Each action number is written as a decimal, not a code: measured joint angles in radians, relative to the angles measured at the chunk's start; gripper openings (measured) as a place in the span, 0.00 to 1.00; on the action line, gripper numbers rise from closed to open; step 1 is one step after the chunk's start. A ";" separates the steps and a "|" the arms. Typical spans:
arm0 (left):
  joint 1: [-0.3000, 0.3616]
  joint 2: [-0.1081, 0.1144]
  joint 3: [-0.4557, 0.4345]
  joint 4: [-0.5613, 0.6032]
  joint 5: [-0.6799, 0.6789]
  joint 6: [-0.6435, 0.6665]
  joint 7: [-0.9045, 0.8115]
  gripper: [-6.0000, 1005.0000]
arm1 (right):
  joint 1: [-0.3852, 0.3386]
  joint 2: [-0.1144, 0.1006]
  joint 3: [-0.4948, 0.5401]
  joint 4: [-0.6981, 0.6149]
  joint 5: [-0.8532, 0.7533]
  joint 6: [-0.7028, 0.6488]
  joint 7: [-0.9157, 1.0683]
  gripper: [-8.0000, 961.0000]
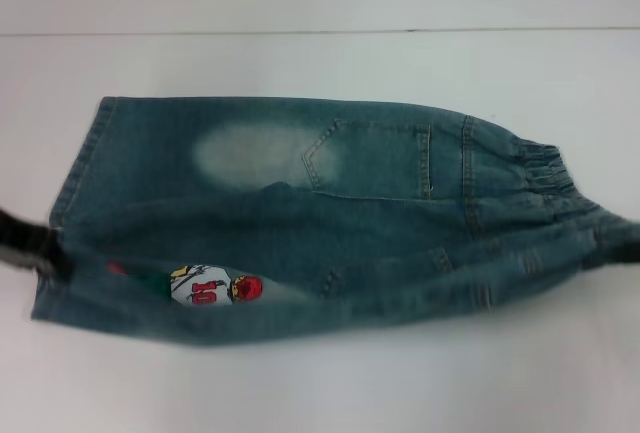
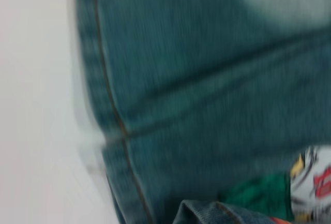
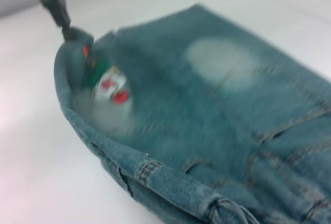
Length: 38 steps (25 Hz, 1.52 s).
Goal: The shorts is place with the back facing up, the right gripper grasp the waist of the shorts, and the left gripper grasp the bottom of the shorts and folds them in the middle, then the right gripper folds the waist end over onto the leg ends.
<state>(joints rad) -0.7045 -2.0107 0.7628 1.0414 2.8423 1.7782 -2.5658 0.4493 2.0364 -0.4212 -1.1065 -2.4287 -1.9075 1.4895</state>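
Observation:
Next, my left gripper releases the raised bottom hem on the far edge of the flat leg, just inside its hem corner [image 1: 141,103].
The blue-green denim shorts [image 1: 330,223] lie lengthwise across the white table, with the gathered waist [image 1: 545,168] at the right and the leg hems [image 1: 85,163] at the left. Their near half is lifted and curls over the far half, showing the embroidered number 10 figure [image 1: 212,287]. At the left edge my left gripper [image 1: 30,243] pinches the bottom hem; the right wrist view shows it [image 3: 64,22] holding the raised hem corner. My right gripper [image 1: 615,251] holds the waist end at the far right, and the cloth is stretched between the two. Two back pockets face up.
The white table [image 1: 300,63] stretches all around the shorts, with a thin seam running across it near the top of the head view. A pale bleached patch [image 1: 245,153] marks the flat far leg.

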 joint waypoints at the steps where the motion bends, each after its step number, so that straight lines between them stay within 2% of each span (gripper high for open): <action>1: -0.008 0.003 -0.013 0.010 0.000 -0.009 0.000 0.09 | 0.002 -0.001 0.005 0.000 0.020 0.010 0.024 0.07; 7: -0.040 0.005 -0.043 0.024 -0.030 -0.115 0.004 0.09 | 0.015 0.007 0.006 0.004 0.105 0.095 0.133 0.08; 13: -0.057 -0.031 -0.029 0.023 -0.045 -0.251 0.030 0.09 | 0.057 0.017 0.000 0.070 0.151 0.246 0.185 0.09; 20: -0.077 -0.061 -0.014 0.015 -0.050 -0.390 0.037 0.09 | 0.103 0.010 -0.019 0.165 0.141 0.429 0.225 0.10; 27: -0.098 -0.065 -0.013 -0.025 -0.046 -0.470 0.029 0.09 | 0.112 -0.009 -0.087 0.232 0.141 0.544 0.219 0.12; 32: -0.102 -0.067 -0.017 -0.035 -0.046 -0.517 0.024 0.09 | 0.107 -0.012 -0.132 0.235 0.141 0.609 0.214 0.13; 38: -0.105 -0.061 -0.017 -0.054 -0.049 -0.551 0.004 0.10 | 0.104 -0.014 -0.134 0.242 0.137 0.647 0.210 0.14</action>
<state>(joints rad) -0.8098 -2.0721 0.7463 0.9877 2.7928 1.2274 -2.5617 0.5533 2.0219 -0.5552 -0.8640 -2.2921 -1.2602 1.6996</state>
